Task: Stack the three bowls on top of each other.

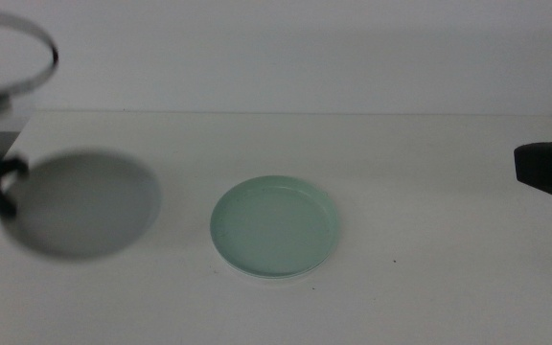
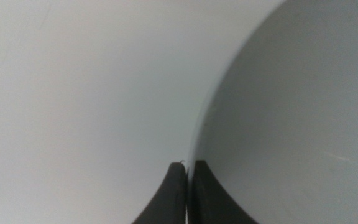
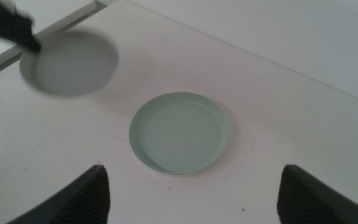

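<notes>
The robot's left gripper should release the grey-blue bowl inside the pale mint green bowl (image 1: 275, 225) in the middle of the table.
A pale mint green bowl (image 1: 274, 227) (image 3: 179, 132) lies upright at the table's middle. A paler edge shows under its near side, and I cannot tell whether another bowl lies beneath it. To its left is a grey-blue bowl (image 1: 80, 203) (image 2: 291, 112) (image 3: 70, 64), blurred and held by its rim. My left gripper (image 1: 3, 187) (image 2: 187, 167) is shut on that rim at the bowl's left edge. At the table's right side my right gripper (image 1: 547, 172) (image 3: 194, 186) hangs open with nothing between its fingers, well away from both bowls.
A dark curved band (image 1: 22, 62) hangs at the upper left, above the left arm. The white table (image 1: 429, 287) ends at a pale back wall, and its far left corner shows in the right wrist view.
</notes>
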Available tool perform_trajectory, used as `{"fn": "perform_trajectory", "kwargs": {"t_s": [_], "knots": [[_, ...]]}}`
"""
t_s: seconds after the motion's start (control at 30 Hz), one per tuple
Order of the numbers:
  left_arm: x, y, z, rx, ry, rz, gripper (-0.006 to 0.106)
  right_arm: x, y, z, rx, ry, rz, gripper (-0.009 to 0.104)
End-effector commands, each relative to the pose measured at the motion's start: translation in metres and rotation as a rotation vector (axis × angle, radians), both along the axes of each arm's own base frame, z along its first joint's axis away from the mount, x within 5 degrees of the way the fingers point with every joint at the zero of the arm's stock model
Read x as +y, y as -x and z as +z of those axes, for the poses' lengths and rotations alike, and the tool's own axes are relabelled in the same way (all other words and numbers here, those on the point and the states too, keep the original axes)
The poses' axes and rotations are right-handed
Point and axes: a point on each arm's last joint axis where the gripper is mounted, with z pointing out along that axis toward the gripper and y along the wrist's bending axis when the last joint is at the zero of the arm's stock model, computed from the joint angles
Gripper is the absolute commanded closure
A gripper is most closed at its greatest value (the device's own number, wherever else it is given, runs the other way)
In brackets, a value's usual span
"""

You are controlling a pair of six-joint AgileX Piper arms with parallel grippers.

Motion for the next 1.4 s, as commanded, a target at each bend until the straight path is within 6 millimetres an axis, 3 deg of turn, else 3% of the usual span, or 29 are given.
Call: {"fn": "perform_trajectory", "kwargs": {"t_s": [0.0, 0.1, 0.2, 0.33, 0.53, 0.73, 0.93, 1.07, 1.17, 1.3, 1.37], "knots": [[-0.021, -0.006, 0.044, -0.075, 0.056, -0.047, 0.102, -0.002, -0.001, 0.0, -0.016, 0.004, -0.011, 0.002], [-0.05, -0.022, 0.078, -0.106, 0.077, -0.12, 0.102, -0.002, -0.001, 0.0, -0.016, 0.004, -0.011, 0.002], [-0.092, -0.039, 0.086, -0.128, 0.086, -0.231, 0.102, -0.002, -0.001, 0.0, -0.016, 0.004, -0.011, 0.002], [-0.152, -0.062, 0.066, -0.116, 0.098, -0.332, 0.102, -0.002, -0.001, 0.0, -0.016, 0.004, -0.011, 0.002], [-0.208, -0.084, 0.012, -0.066, 0.087, -0.408, 0.102, -0.002, -0.001, 0.0, -0.016, 0.004, -0.011, 0.002], [-0.22, -0.09, -0.024, 0.02, 0.086, -0.438, 0.102, -0.002, -0.001, 0.0, -0.016, 0.004, -0.011, 0.002], [-0.221, -0.091, -0.033, 0.039, 0.079, -0.446, 0.094, -0.002, -0.001, 0.0, -0.016, 0.004, -0.011, 0.002], [-0.219, -0.091, -0.028, 0.024, 0.07, -0.451, 0.072, -0.002, -0.001, 0.0, -0.016, 0.004, -0.011, 0.002], [-0.216, -0.087, -0.018, 0.006, 0.046, -0.473, 0.046, -0.002, -0.001, 0.0, -0.016, 0.004, -0.011, 0.002], [-0.208, -0.075, 0.02, -0.091, -0.011, -0.472, 0.006, -0.002, -0.001, 0.0, -0.01, -0.002, -0.016, 0.002], [-0.199, -0.061, 0.044, -0.166, -0.053, -0.453, 0.007, -0.002, -0.001, 0.0, -0.009, -0.004, -0.017, 0.002]]}}
